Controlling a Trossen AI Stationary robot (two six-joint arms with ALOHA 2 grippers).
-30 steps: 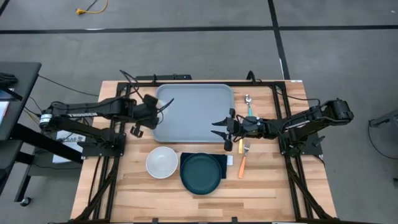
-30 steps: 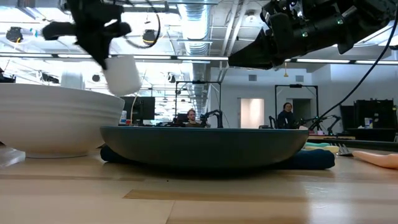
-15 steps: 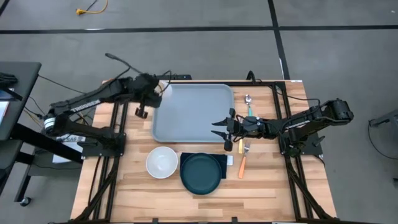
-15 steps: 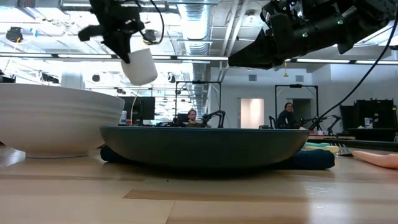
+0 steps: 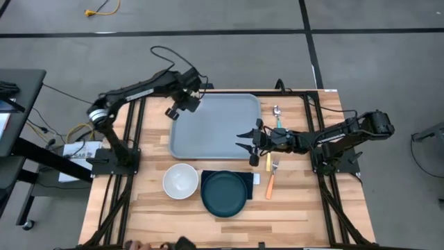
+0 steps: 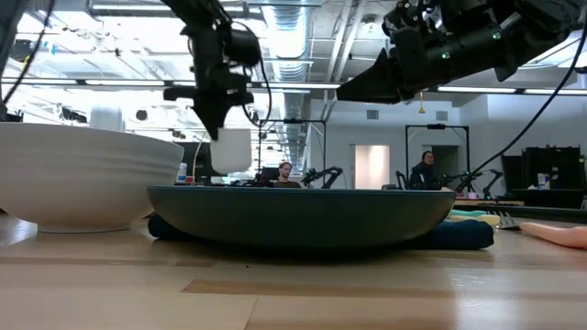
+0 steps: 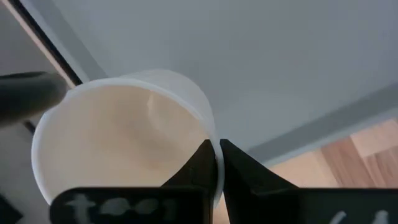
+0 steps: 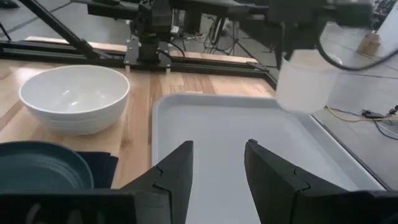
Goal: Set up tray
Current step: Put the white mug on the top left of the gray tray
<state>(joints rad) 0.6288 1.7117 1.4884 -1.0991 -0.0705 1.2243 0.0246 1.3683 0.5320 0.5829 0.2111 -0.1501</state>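
My left gripper is to let go of the white plastic cup, still in the air over the tray, on the tray's far corner (image 5: 188,108) (image 7: 191,107), beside the edge that is nearest to that arm.
My left gripper (image 5: 186,103) holds a white plastic cup (image 7: 118,143) in the air over the far-left corner of the light grey-blue tray (image 5: 215,128). The cup also shows in the low view (image 6: 231,150) and the right wrist view (image 8: 306,81). My right gripper (image 5: 244,142) hovers open above the tray's right edge, touching nothing; its fingers (image 8: 174,171) point across the tray (image 8: 236,149). My left gripper (image 7: 216,149) pinches the cup's rim (image 7: 214,180), one finger (image 7: 199,171) inside the cup and the other (image 7: 242,177) outside its wall. The fingers come from above, pointing down. The cup (image 6: 231,150) hangs lifted clear and about upright, mouth up.
A white bowl (image 5: 180,180) stands near the tray's near-left corner. Beside it a dark teal plate (image 5: 223,192) lies on a navy napkin (image 5: 250,182). A spoon (image 5: 277,113) and an orange-handled fork (image 5: 270,182) lie right of the tray. Black frame rails run along the table's sides.
My left arm has swung from the table's left side toward the far edge and then rightward, carrying the cup through the air. The cup has gone from tilted to about upright and now hangs over the tray's far-left corner. The gripper stays shut on it.
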